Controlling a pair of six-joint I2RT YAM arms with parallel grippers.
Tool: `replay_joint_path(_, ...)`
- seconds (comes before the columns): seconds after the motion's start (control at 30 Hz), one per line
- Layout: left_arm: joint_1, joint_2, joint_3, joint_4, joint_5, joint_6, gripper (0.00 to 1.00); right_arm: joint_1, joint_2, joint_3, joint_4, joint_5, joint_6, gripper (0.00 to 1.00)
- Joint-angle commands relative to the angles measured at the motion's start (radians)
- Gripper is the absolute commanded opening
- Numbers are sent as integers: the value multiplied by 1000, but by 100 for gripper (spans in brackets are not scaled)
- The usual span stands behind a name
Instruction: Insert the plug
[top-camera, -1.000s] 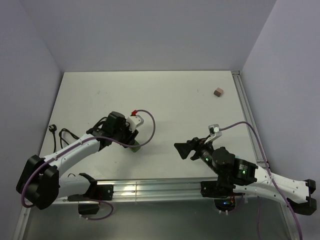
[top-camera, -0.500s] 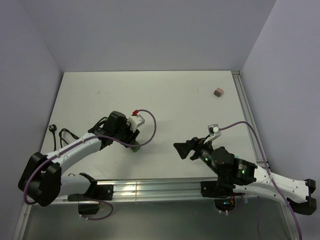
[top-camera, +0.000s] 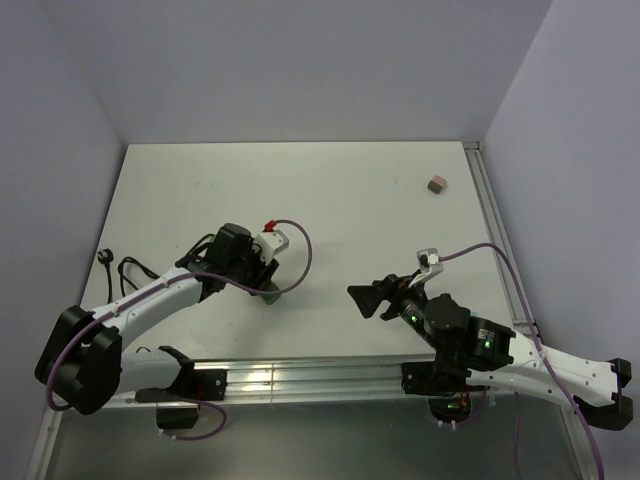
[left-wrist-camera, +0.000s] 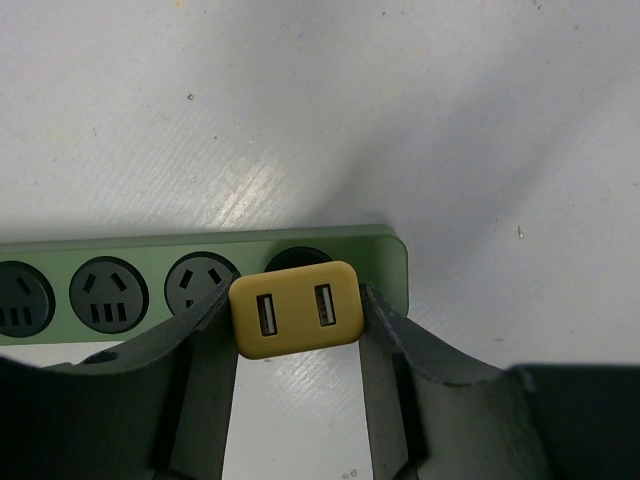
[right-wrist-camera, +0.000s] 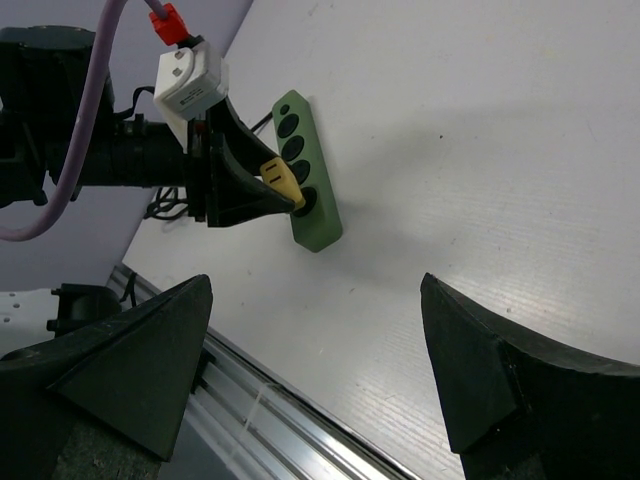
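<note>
Next, I hand the yellow plug from my left gripper to my right gripper and let go of it above the bare table beside the green power strip (top-camera: 313, 290).
My left gripper (left-wrist-camera: 296, 325) is shut on a yellow two-port USB plug (left-wrist-camera: 296, 308), one finger on each side. The plug is right over the end socket of the green power strip (left-wrist-camera: 392, 262), hiding most of that dark socket. In the right wrist view the plug (right-wrist-camera: 282, 182) sits tilted against the strip (right-wrist-camera: 318, 225), and I cannot tell how deep its prongs are. In the top view the left gripper (top-camera: 262, 278) is over the strip (top-camera: 272, 293) at mid-left. My right gripper (top-camera: 365, 298) is open and empty, well to the right of the strip.
A small brown cube (top-camera: 435, 184) lies at the far right. A black cable with a plug (top-camera: 107, 259) lies at the left edge. An aluminium rail (top-camera: 300, 378) runs along the near edge. Purple cables loop from both wrists.
The left gripper with the plug has shifted very slightly at the strip. The right arm has not moved.
</note>
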Motion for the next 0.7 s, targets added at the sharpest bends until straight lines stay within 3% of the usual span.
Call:
replay_joint_path(0.0, 1, -23, -28, 4, 22, -14, 0, 5, -9, -12, 20, 10, 9, 91)
replay_joint_path(0.43, 1, -312, 14, 74, 39, -36, 0, 6, 94, 52, -6, -12, -12, 97)
replay_joint_path(0.57, -1, -375, 57, 50, 207, -82, 0, -5, 224, 149, -70, -31, -12, 98)
replay_joint_path(0.67, -22, -390, 55, 87, 343, -108, 0, -78, 354, 254, -111, -223, -49, 91)
